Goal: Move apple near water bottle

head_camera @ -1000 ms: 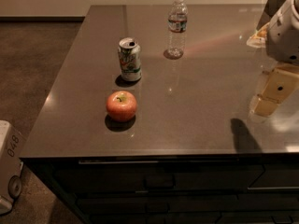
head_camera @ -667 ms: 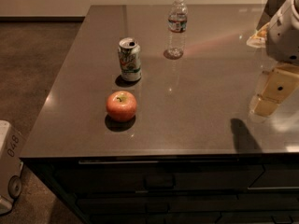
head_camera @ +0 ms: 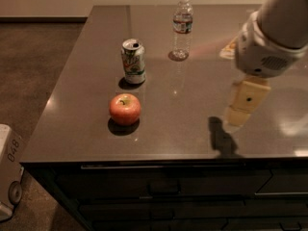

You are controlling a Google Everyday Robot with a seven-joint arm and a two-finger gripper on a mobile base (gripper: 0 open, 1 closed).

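The gripper needs to next reach the red-orange apple beside the drink can and close on the apple's side [head_camera: 134, 107].
The red-orange apple [head_camera: 125, 108] sits on the dark tabletop [head_camera: 192, 129] near the front left. The clear water bottle [head_camera: 182, 27] with a white cap stands upright at the back, well behind and to the right of the apple. My gripper [head_camera: 244, 104] hangs above the table's right side, far to the right of the apple and holding nothing that I can see. Its shadow falls on the table below it.
A green-and-white drink can [head_camera: 133, 61] stands upright between the apple and the bottle, just behind the apple. A pale finger of my gripper shows partly behind my arm. A white cart [head_camera: 8, 170] stands on the floor at the left.
My arm and gripper have moved left over the table, closer to the objects. The apple, can and bottle have not moved.
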